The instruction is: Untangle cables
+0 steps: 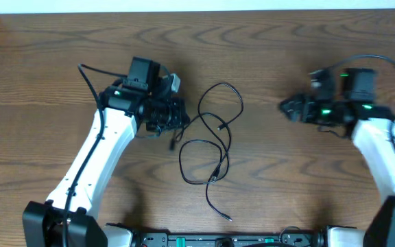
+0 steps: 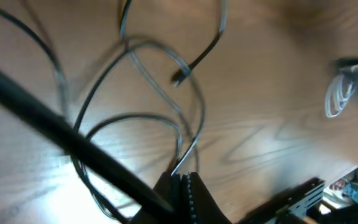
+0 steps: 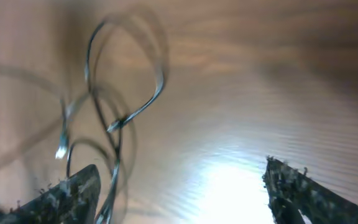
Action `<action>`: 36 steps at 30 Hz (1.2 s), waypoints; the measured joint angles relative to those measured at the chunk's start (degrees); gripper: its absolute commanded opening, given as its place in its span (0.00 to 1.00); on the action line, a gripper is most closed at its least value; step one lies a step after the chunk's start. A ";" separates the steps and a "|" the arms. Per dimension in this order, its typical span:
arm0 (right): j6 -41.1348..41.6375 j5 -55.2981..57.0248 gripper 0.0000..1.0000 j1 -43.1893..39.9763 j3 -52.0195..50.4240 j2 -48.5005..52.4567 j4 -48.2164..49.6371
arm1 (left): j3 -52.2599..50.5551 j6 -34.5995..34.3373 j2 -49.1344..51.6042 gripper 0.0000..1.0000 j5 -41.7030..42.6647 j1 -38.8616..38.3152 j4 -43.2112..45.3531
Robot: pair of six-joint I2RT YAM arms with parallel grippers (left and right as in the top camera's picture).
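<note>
The black cable's bend (image 1: 228, 130) is beside the loose end in the far loop. My right gripper goes there next and closes on it.
Thin black cables (image 1: 221, 84) lie in loose crossed loops at the middle of the wooden table, one end trailing toward the front edge. My left gripper (image 1: 182, 118) sits at the left side of the loops. In the left wrist view its jaws (image 2: 182, 180) are shut on a thin black strand (image 2: 135, 115). A small white coiled cable (image 2: 337, 96) shows far off in that view. My right gripper (image 1: 284, 106) is right of the loops, apart from them, open and empty (image 3: 182, 167). The loops (image 3: 160, 84) show blurred ahead of it.
The table's far edge meets a white wall at the top of the overhead view. Thicker black arm wires arc over each arm (image 1: 88, 75). The robot base rail (image 1: 218, 240) runs along the front edge.
</note>
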 measured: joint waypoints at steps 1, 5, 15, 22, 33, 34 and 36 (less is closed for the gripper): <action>-0.35 -0.11 0.83 2.27 0.00 1.31 0.20 | 1.73 -0.07 -0.22 0.07 0.00 0.00 -0.31; -1.31 -0.37 0.83 8.79 -0.07 5.77 1.09 | 7.06 -0.52 -2.29 0.07 0.68 0.00 -0.50; -1.60 -0.39 0.82 20.90 -0.15 13.51 6.47 | 10.93 -9.22 -11.02 0.08 1.75 0.00 6.43; -1.57 -0.44 0.67 25.88 -0.22 13.92 11.78 | 10.93 -16.31 -15.43 0.08 1.77 0.00 12.92; 2.58 -0.15 0.01 31.10 -0.22 13.92 20.74 | 10.93 -23.96 -18.97 0.07 8.31 0.00 19.93; 3.15 0.15 0.01 31.39 -0.22 13.92 20.81 | 10.93 -24.13 -18.95 0.08 8.50 0.00 19.87; 4.68 2.10 0.01 31.91 -0.22 13.92 20.46 | 10.93 -24.02 -18.95 0.08 8.50 0.00 18.84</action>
